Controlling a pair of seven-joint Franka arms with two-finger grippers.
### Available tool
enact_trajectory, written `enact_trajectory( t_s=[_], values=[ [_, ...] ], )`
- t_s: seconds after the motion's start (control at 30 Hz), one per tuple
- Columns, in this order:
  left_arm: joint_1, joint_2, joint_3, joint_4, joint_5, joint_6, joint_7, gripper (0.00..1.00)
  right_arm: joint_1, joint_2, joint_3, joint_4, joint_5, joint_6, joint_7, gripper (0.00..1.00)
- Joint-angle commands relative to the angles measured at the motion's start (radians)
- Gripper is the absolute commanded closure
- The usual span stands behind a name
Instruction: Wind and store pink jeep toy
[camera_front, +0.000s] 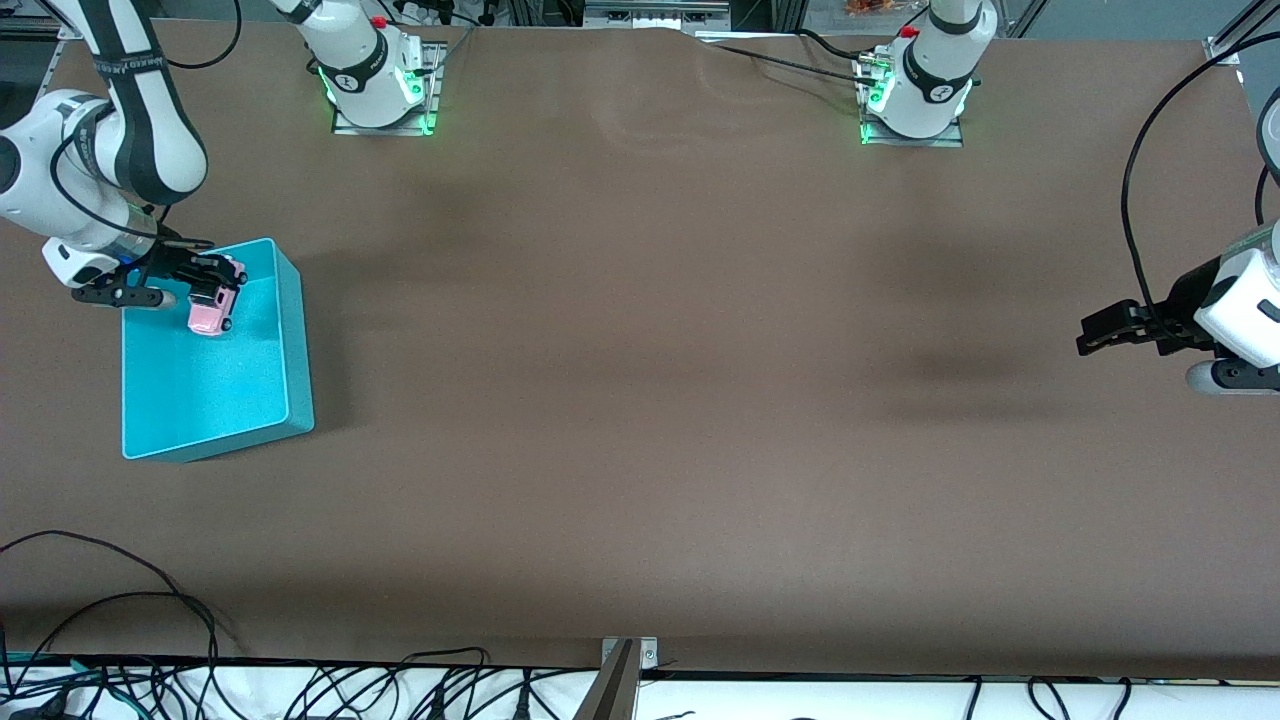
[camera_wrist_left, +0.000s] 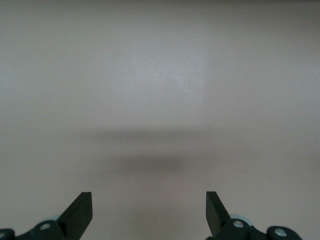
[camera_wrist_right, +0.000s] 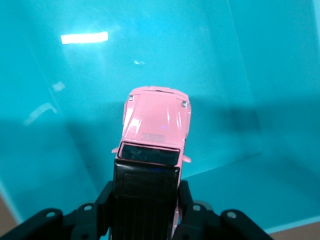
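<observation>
I will use my right gripper to set the pink jeep toy down inside the turquoise box (camera_front: 184, 323) (camera_wrist_right: 225, 112), next to the box's side farthest from my left gripper.
My right gripper (camera_front: 205, 281) is shut on the pink jeep toy (camera_front: 213, 309) and holds it nose down over the open turquoise box (camera_front: 215, 390) at the right arm's end of the table. In the right wrist view the jeep (camera_wrist_right: 156, 125) shows its pink hood and black roof, with the fingers (camera_wrist_right: 101, 200) clamped on its sides and the box's inner wall (camera_wrist_right: 260, 75) around it. My left gripper (camera_front: 1095, 330) is open and empty above bare table at the left arm's end; its fingertips (camera_wrist_left: 80, 212) stand wide apart in the left wrist view.
The brown table (camera_front: 650, 400) spreads between the two arms. Cables (camera_front: 150, 680) lie along the table's edge nearest the front camera. The arm bases (camera_front: 375, 90) stand at the edge farthest from the front camera.
</observation>
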Motion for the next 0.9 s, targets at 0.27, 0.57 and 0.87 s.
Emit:
enact_trajectory(
  t_s=[0.27, 0.57, 0.87],
  values=[
    [-0.002, -0.023, -0.004, -0.021, 0.022, -0.004, -0.010, 0.00, -0.119, 0.159, 0.005, 0.106, -0.054, 0.045, -0.092, 1.00],
    [-0.002, -0.023, -0.004, -0.022, 0.022, -0.004, -0.010, 0.00, -0.122, 0.190, 0.005, 0.110, -0.057, 0.077, -0.092, 1.00],
    [-0.002, -0.023, -0.004, -0.024, 0.022, -0.004, -0.009, 0.00, -0.122, 0.206, 0.008, 0.112, -0.054, 0.080, -0.086, 0.59]
  ],
)
